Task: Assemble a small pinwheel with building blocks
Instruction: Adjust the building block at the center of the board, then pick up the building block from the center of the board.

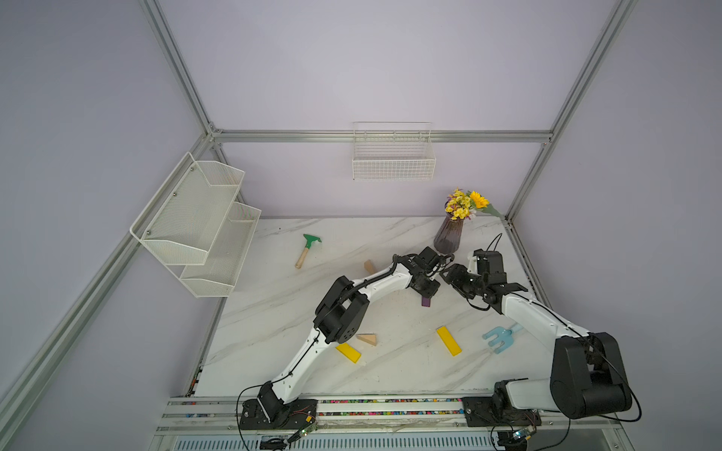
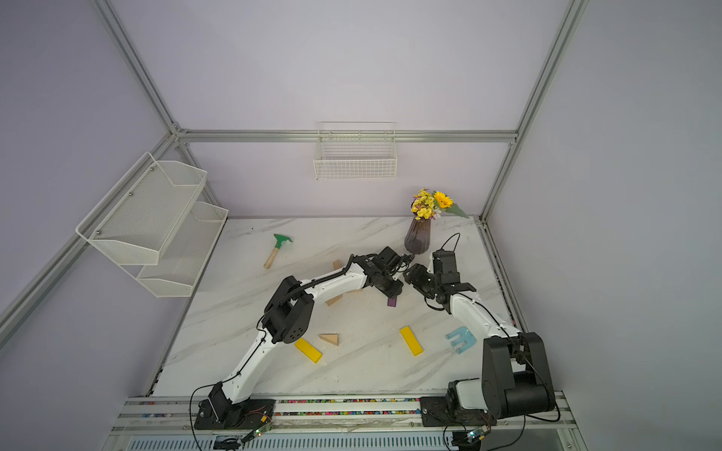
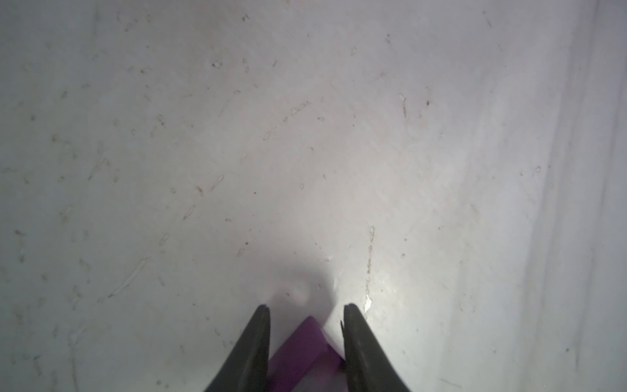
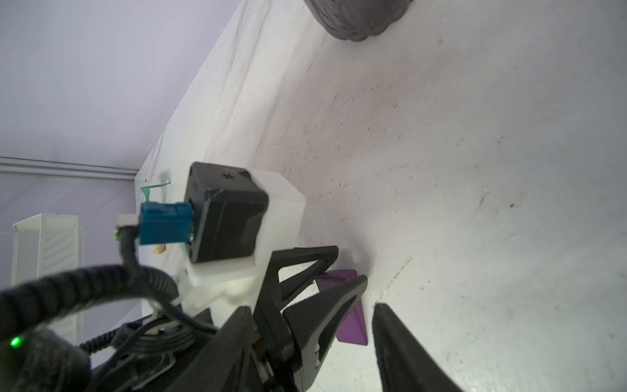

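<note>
The purple wedge slants in my left fingers; next I open them and regrip squarely by its near end [image 1: 426,302] before handover.
No pinwheel is in view; the building blocks lie scattered on the marble table [image 1: 390,375]. My left gripper [image 1: 426,293] points down at mid-table, shut on the purple wedge [image 1: 426,301]; in the left wrist view both fingers press the purple wedge [image 3: 298,353] just above the tabletop. My right gripper [image 1: 446,273] hovers open close beside it, and the right wrist view shows the wedge [image 4: 354,325] past the left gripper's fingers. Two yellow bars [image 1: 448,340] [image 1: 348,352], a tan wedge [image 1: 368,339] and a tan block [image 1: 369,266] lie apart. Another tan piece [image 2: 334,300] peeks from under the left arm.
A purple vase of flowers [image 1: 449,234] stands right behind both grippers. A green-headed rake [image 1: 308,250] lies at the back left, a pale blue fork [image 1: 498,339] beside the right arm. A mesh shelf [image 1: 195,222] and a wire basket [image 1: 394,164] hang on the walls.
</note>
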You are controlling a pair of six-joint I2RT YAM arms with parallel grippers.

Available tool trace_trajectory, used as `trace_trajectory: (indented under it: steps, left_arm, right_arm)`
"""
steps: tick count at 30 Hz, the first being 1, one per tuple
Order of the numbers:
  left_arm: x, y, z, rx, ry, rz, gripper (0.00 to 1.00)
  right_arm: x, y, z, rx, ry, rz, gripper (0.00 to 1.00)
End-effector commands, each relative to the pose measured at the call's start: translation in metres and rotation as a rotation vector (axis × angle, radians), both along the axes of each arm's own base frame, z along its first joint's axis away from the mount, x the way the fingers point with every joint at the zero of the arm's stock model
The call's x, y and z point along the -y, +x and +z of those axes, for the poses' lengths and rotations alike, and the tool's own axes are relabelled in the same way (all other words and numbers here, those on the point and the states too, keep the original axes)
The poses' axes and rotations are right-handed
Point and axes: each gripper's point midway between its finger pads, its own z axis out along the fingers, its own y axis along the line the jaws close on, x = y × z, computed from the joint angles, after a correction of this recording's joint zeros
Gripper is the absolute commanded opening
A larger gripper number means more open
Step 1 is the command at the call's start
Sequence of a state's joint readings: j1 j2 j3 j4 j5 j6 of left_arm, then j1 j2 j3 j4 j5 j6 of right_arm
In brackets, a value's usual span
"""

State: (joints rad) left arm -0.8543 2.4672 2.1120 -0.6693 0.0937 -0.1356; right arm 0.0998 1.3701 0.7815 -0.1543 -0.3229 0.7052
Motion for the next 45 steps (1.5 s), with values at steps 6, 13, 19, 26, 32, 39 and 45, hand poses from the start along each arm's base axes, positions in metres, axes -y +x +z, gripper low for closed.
trace_trajectory:
  steps: [6, 13, 19, 26, 32, 39, 45]
  left_arm:
    - [-0.025, -0.006, 0.017, -0.070, -0.075, 0.059, 0.21]
    - [-0.041, 0.001, 0.056, -0.058, -0.192, 0.079, 0.45]
    - [-0.041, -0.008, 0.078, 0.010, -0.193, -0.060, 0.73]
    - [-0.042, -0.030, 0.057, -0.044, -0.097, -0.140, 0.78]
    - [-0.043, -0.044, 0.031, -0.006, 0.066, -0.178, 0.78]
    - [-0.039, -0.048, 0.011, 0.002, 0.128, -0.191, 0.66]
    - [-0.044, -0.053, -0.007, -0.012, 0.188, -0.210, 0.52]
  right_arm:
    - [0.002, -0.013, 0.001, 0.016, -0.050, 0.059, 0.61]
    - [0.002, -0.019, 0.004, 0.036, -0.109, 0.124, 0.63]
    - [0.003, -0.017, 0.005, 0.042, -0.138, 0.140, 0.64]
    - [0.003, -0.019, 0.002, 0.035, -0.144, 0.146, 0.64]
    - [0.003, -0.019, 0.001, 0.032, -0.136, 0.139, 0.64]
    - [0.000, -0.020, -0.001, 0.026, -0.081, 0.117, 0.64]
    - [-0.002, -0.023, -0.005, 0.015, -0.050, 0.107, 0.64]
